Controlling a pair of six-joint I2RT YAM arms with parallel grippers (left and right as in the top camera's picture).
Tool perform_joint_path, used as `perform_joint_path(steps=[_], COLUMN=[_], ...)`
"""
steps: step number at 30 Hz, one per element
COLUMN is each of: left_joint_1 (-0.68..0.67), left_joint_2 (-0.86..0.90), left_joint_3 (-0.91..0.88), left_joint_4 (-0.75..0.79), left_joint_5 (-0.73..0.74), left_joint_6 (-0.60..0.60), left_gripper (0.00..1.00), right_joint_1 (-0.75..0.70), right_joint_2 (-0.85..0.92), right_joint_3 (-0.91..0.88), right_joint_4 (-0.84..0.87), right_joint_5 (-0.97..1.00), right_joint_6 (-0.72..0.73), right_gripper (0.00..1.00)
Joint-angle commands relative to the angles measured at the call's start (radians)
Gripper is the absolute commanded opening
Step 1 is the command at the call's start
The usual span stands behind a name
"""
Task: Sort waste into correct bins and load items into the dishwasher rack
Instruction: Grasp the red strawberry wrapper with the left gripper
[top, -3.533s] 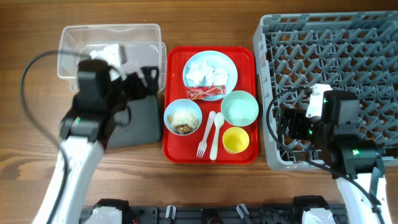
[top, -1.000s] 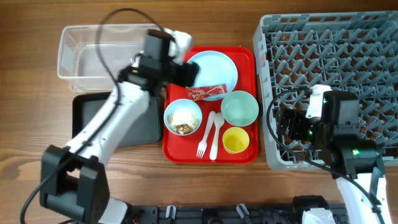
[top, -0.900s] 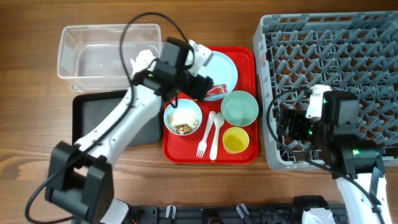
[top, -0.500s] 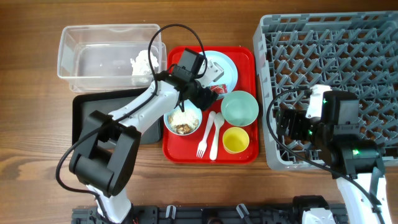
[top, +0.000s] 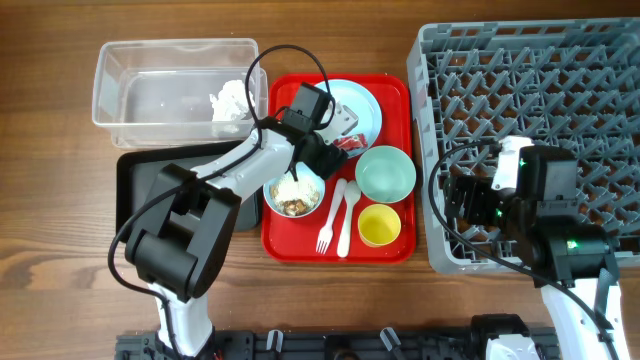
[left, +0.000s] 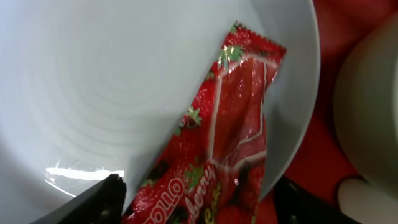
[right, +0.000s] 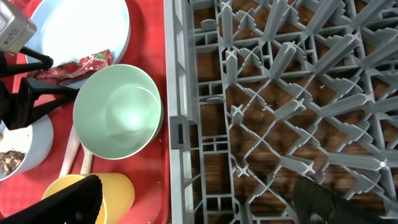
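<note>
The pale-blue plate's rim is between my left gripper's open fingers along with the red snack wrapper, so that gripper should move inside the plate's rim and take just the wrapper (left: 239, 118).
A red snack wrapper (left: 231, 140) lies on the lower right rim of the pale-blue plate (left: 112, 87), also seen from overhead (top: 350, 143). My left gripper (left: 198, 186) is open, low over the plate (top: 355, 102), one finger on each side of the wrapper. The crumpled white tissue (top: 230, 100) lies in the clear tub (top: 140, 60). The bowl with food scraps (top: 295, 190), the teal bowl (top: 385, 172), the yellow cup (top: 378, 225), and the fork (top: 325, 235) and spoon (top: 346, 215) sit on the red tray. My right gripper (right: 196, 193) is open and empty over the grey rack's left rim (right: 175, 93).
The black tray (top: 140, 190) lies in front of the clear tub, partly under my left arm. The red serving tray (top: 280, 245) sits between the bins and the rack (top: 540, 100). The teal bowl (right: 118, 112) and yellow cup (right: 115, 190) stand close to the rack's rim.
My left arm left the tissue in the clear tub, swung right over the red tray and came down with open fingers around the red wrapper. The right arm has not moved.
</note>
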Motion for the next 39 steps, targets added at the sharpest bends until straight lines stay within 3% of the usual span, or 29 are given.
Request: perform_joint_path(steps=[1,7,10,15,18,30,32,36,39], left_joint_1=[-0.002,-0.002,-0.002,-0.002,-0.003,-0.003,-0.003,-0.003,-0.003], left_joint_2=[0.020,0.012,-0.008,-0.066,-0.080,-0.081,-0.081,-0.081,-0.074], left_joint_3=[0.000,0.000,0.000,0.000,0.000,0.000,0.000,0.000,0.000], left_joint_4=[0.019,0.012,0.009,0.001,-0.014,-0.064,-0.066,-0.072,-0.093], left_joint_5=[-0.009,-0.032,-0.032,-0.032,-0.032,-0.032,-0.032,-0.032,-0.039], left_joint_6=[0.009,0.005,0.000,-0.056,-0.075,-0.078,-0.077,-0.077,-0.070], left_gripper=[0.69,0.34,0.26,0.27,0.45,0.39,0.55,0.60,0.58], right_joint_1=[0.002,0.002,0.002,0.002,0.002,0.002,0.002,0.002,0.002], right_joint_2=[-0.005,-0.005,-0.005,-0.005,-0.005,-0.005,-0.005,-0.005,-0.005], right_joint_3=[0.023,0.023,0.023,0.023,0.023,0.023,0.023,0.023,0.023], right_joint_4=[0.002,0.002,0.001,-0.002,-0.003,-0.005,-0.005,-0.005,-0.005], right_joint_5=[-0.016,-0.016,-0.016,-0.016,-0.016,-0.016,-0.016,-0.016,-0.016], right_joint_6=[0.014,0.014,0.014,0.014,0.014,0.014,0.014,0.014,0.014], right_gripper=[1.00,1.00,1.00,1.00,1.00,1.00,1.00,1.00,1.00])
